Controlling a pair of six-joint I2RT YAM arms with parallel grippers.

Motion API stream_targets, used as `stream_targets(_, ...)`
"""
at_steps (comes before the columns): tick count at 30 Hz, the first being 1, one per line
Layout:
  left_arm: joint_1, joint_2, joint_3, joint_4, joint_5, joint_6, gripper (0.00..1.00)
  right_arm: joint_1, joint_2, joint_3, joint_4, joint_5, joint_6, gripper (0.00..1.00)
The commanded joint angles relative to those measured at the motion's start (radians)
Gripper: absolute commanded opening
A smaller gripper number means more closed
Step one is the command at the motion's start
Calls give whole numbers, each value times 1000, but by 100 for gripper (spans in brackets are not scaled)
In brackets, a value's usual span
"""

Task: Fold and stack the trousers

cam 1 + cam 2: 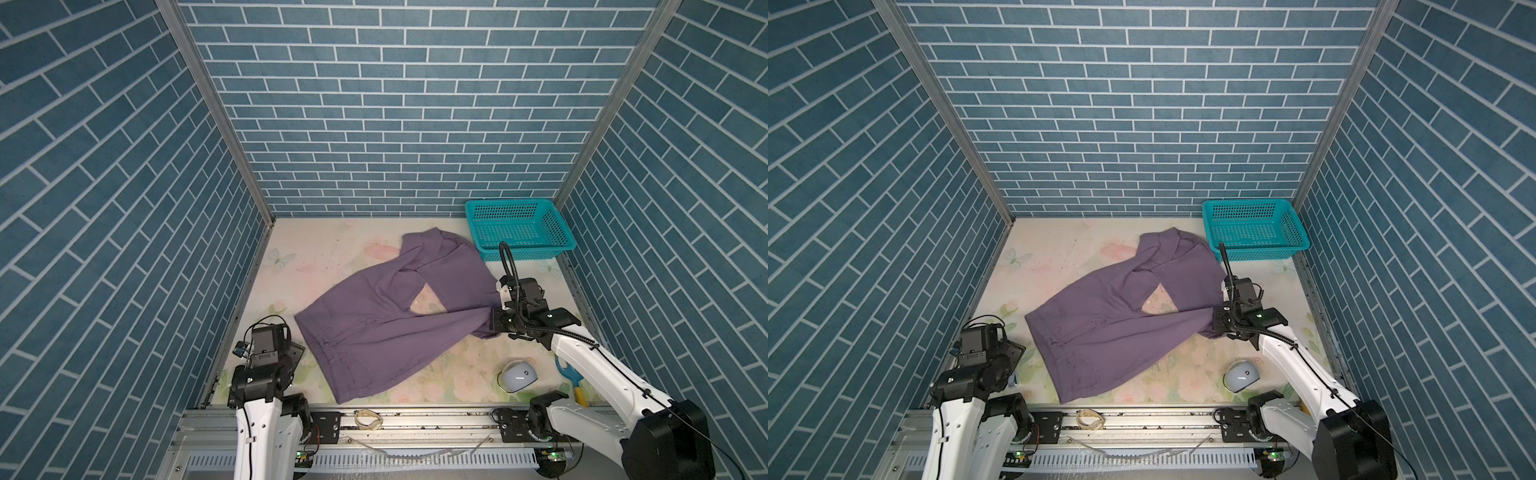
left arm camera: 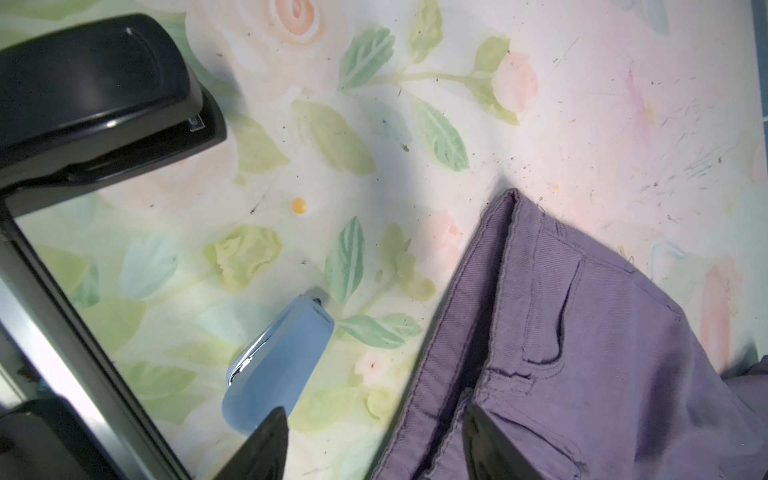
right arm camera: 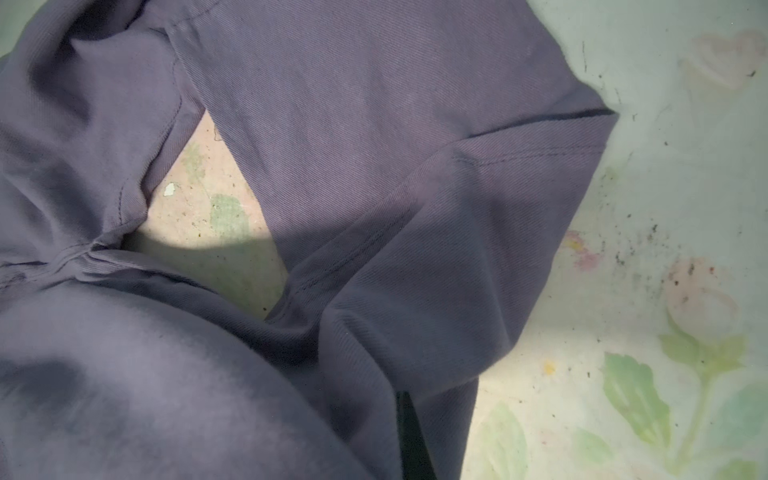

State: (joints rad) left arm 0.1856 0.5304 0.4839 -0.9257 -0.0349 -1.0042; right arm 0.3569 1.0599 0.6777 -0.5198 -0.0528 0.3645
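The bunched leg fabric, now at the end of the near leg, will be let go by my right gripper just in front of the bare gap point(image 1: 439, 329) between the trouser legs.
The dusty-purple trousers point(image 1: 365, 316) point(image 1: 1100, 316) lie spread across the floral table point(image 1: 316, 257) in both top views. The waistband is at the near left and the legs run to the right and the far side. My left gripper point(image 1: 296, 354) point(image 2: 376, 453) is open near the waistband corner point(image 2: 511, 257), and its spread fingers point(image 2: 490, 444) are still above the table, short of the band's edge. My right gripper point(image 1: 495, 322) point(image 1: 1217, 322) point(image 3: 401, 440) is shut on the trousers at the end of the near leg point(image 3: 374, 166). Cloth bunches around its dark finger point(image 3: 411, 436).
A teal perforated basket point(image 1: 528, 250) point(image 1: 1262, 251) stands in the far right corner. A white rounded gadget point(image 1: 517, 376) and a blue-and-yellow tool point(image 1: 569, 374) lie at the near right. A black stapler point(image 2: 91, 91) and a light-blue one point(image 2: 278, 365) lie beside my left gripper.
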Motion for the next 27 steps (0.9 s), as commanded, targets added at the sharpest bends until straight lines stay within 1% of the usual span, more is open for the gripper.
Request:
stream_targets(1,6,113,-8,137,39,3,72,-3,-4,-30,9,34,46,0)
stream_targets(5,0,271,-4,280,94,27,72,-3,11,-29,10,9,55,0)
stream_targets(6,-4,296,1,298,95,29,72,-2,10,-29,10,5,58,0)
stream_targets(10,-22,402,6,387,102,53,77,4,-3,-28,29,-10,87,0)
stream_targets(12,-31,468,12,421,98,68,79,19,6,-18,27,2,92,0)
stream_targets(15,-34,586,21,495,104,83,80,40,35,2,14,14,96,0)
stream_targets(16,-35,628,28,524,115,87,78,47,43,9,8,17,99,0)
stream_targets(17,-37,665,38,551,125,93,74,54,50,16,5,19,103,0)
stream_targets(20,-45,762,76,594,150,112,55,77,65,28,-1,31,121,0)
stream_targets(21,-46,783,85,598,154,117,46,84,68,32,0,36,126,0)
stream_targets(23,-46,824,103,610,152,124,32,108,76,42,-2,54,139,0)
stream_targets(24,-47,840,111,613,148,125,23,119,80,46,-3,61,146,0)
stream_targets(27,-46,890,149,618,131,125,1,159,101,65,-5,77,164,0)
